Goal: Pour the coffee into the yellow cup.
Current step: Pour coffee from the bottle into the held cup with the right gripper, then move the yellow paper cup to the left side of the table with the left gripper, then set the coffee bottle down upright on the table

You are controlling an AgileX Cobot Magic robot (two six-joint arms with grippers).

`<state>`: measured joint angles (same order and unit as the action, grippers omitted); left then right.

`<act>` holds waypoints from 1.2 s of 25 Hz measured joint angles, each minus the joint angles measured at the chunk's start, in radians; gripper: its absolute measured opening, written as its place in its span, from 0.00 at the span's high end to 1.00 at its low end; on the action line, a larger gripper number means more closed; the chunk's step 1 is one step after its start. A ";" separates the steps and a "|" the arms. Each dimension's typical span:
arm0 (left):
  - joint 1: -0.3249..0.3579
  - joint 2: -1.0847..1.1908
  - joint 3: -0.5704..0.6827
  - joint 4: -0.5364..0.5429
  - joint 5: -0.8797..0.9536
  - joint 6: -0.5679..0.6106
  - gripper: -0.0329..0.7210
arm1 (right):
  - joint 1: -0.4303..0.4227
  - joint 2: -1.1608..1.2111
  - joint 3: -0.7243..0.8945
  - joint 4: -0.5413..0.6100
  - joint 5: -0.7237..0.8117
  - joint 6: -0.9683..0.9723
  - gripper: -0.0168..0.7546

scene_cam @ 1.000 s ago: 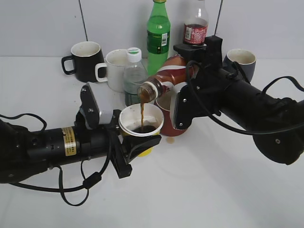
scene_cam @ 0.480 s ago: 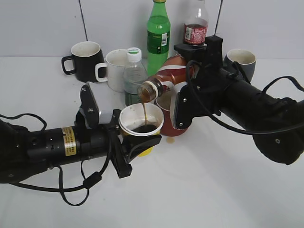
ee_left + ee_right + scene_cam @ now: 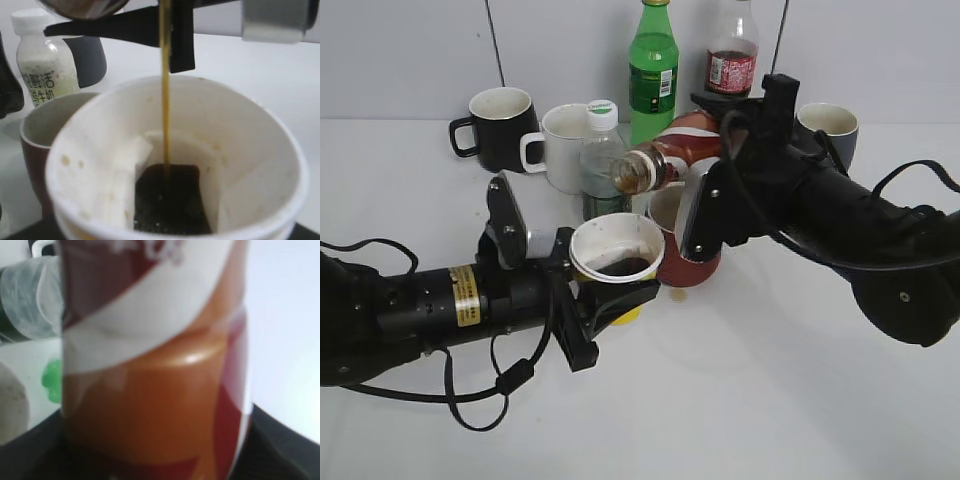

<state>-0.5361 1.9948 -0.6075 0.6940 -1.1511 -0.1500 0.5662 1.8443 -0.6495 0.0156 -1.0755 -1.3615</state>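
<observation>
My left gripper needs to set the yellow cup down on the table (image 3: 525,238) just in front of the black and white mugs.
The yellow cup (image 3: 617,262) is held by my left gripper (image 3: 607,303), which is shut on its upper wall just below the white rim. Dark coffee lies in its bottom. In the left wrist view the cup (image 3: 280,145) fills the frame and a thin brown stream (image 3: 165,75) falls into it; the jaws are hidden under the cup. My right gripper (image 3: 712,150) is shut on the coffee bottle (image 3: 672,158), which lies near level with its open neck just above and behind the cup. The bottle (image 3: 150,390) fills the right wrist view.
A red-brown cup (image 3: 682,255) stands right against the yellow cup. Behind are a black mug (image 3: 500,125), a white mug (image 3: 560,145), a small white-capped bottle (image 3: 603,155), a green bottle (image 3: 653,70), a cola bottle (image 3: 732,55) and a grey mug (image 3: 827,128). A brown drop (image 3: 678,296) lies on the table.
The coffee bottle has tipped back from a downward slant to near level and its neck has risen. The stream seen in the exterior view has stopped. The cup has stayed put.
</observation>
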 joint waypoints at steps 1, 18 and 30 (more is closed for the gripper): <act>0.000 0.000 0.000 -0.004 -0.003 0.000 0.45 | 0.000 0.000 0.000 0.000 0.000 0.037 0.33; 0.152 -0.063 0.035 -0.180 -0.042 0.000 0.45 | -0.030 -0.001 0.029 0.233 -0.006 0.958 0.33; 0.269 -0.056 0.052 -0.255 -0.006 0.000 0.45 | -0.219 0.026 0.134 0.216 0.000 1.253 0.33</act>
<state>-0.2668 1.9386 -0.5553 0.4391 -1.1570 -0.1500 0.3474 1.8707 -0.5152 0.2320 -1.0757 -0.1082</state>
